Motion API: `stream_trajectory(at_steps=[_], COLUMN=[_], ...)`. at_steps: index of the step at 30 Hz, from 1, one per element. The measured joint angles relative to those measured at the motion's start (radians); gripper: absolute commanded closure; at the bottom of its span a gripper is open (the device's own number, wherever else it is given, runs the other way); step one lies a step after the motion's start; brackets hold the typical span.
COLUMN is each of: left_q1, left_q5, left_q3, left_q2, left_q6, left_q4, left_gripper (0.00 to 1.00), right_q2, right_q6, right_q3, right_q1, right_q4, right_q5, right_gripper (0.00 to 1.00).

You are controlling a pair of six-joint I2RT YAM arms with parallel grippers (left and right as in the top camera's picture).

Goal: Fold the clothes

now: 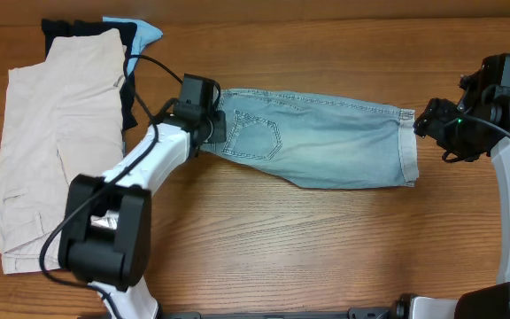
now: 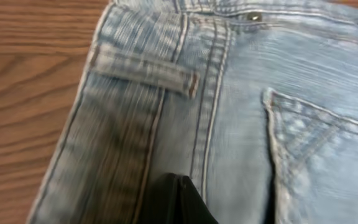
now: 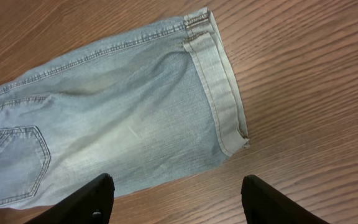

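My left gripper's closed fingers are over flat denim next to the back pocket. I should open them and grip the waistband's outer edge (image 2: 73, 121) before I lift the shorts.
The light-blue denim shorts (image 1: 326, 137) lie flat across the middle of the table, folded lengthwise, with the waistband to the left and the hem to the right. My left gripper (image 1: 212, 120) is over the waistband end, and its fingers (image 2: 176, 186) are pressed together above the denim (image 2: 241, 124) beside the back pocket. The cloth under them looks flat, not bunched. My right gripper (image 1: 428, 124) is open and empty just past the hem. In the right wrist view its fingers (image 3: 176, 199) hang over bare wood near the shorts (image 3: 123, 118).
Beige cargo shorts (image 1: 51, 133) lie spread at the far left. A black garment (image 1: 129, 97) and a bright-blue one (image 1: 144, 31) lie partly under them at the back left. Wood tabletop surrounds the denim.
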State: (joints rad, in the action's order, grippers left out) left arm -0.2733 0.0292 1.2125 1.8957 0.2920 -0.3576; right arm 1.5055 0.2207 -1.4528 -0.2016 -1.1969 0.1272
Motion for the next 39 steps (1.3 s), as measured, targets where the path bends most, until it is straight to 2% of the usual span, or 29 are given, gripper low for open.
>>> stream_trajectory(at_steps=[4, 7, 11, 12, 14, 16, 20, 23, 31, 39], left_q1=[-0.002, -0.002, 0.0, -0.002, -0.006, -0.009, -0.008, 0.0, 0.037, 0.201], left_q5=[-0.003, 0.004, 0.0, -0.008, -0.023, -0.037, -0.049, -0.049, -0.061, -0.169], left_q3=[0.0, 0.003, 0.008, 0.015, 0.057, 0.127, 0.28, 0.38, 0.437, 0.437], left_q2=[0.069, 0.093, 0.105, 0.109, 0.119, 0.129, 0.151, 0.155, 0.158, 0.16], left_q6=[0.028, 0.04, 0.058, 0.063, 0.066, 0.069, 0.075, 0.046, -0.087, -0.151], left_q4=[0.043, 0.082, 0.11, 0.1, 0.04, -0.079, -0.361, -0.495, -0.59, -0.604], left_gripper=[0.96, 0.87, 0.56, 0.44, 0.29, 0.0, 0.0, 0.0, 0.0, 0.0], right_q2=[0.0, 0.0, 0.0, 0.0, 0.0, 0.001, 0.018, 0.05, 0.134, 0.23], right_q6=[-0.001, -0.002, -0.002, -0.001, -0.002, -0.002, -0.005, -0.005, -0.019, -0.053], right_q3=[0.0, 0.0, 0.0, 0.0, 0.0, 0.0, 0.0, 0.004, 0.04, 0.04], right_q1=[0.0, 0.0, 0.0, 0.0, 0.0, 0.0, 0.0, 0.0, 0.0, 0.0], right_q4=[-0.001, -0.001, -0.002, -0.002, -0.003, -0.002, 0.0, 0.018, 0.047, 0.075], right_q5=[0.0, 0.0, 0.0, 0.0, 0.0, 0.0, -0.001, -0.002, -0.004, 0.014], right_gripper=[0.3, 0.3, 0.3, 0.3, 0.3, 0.3, 0.3, 0.3, 0.28, 0.29])
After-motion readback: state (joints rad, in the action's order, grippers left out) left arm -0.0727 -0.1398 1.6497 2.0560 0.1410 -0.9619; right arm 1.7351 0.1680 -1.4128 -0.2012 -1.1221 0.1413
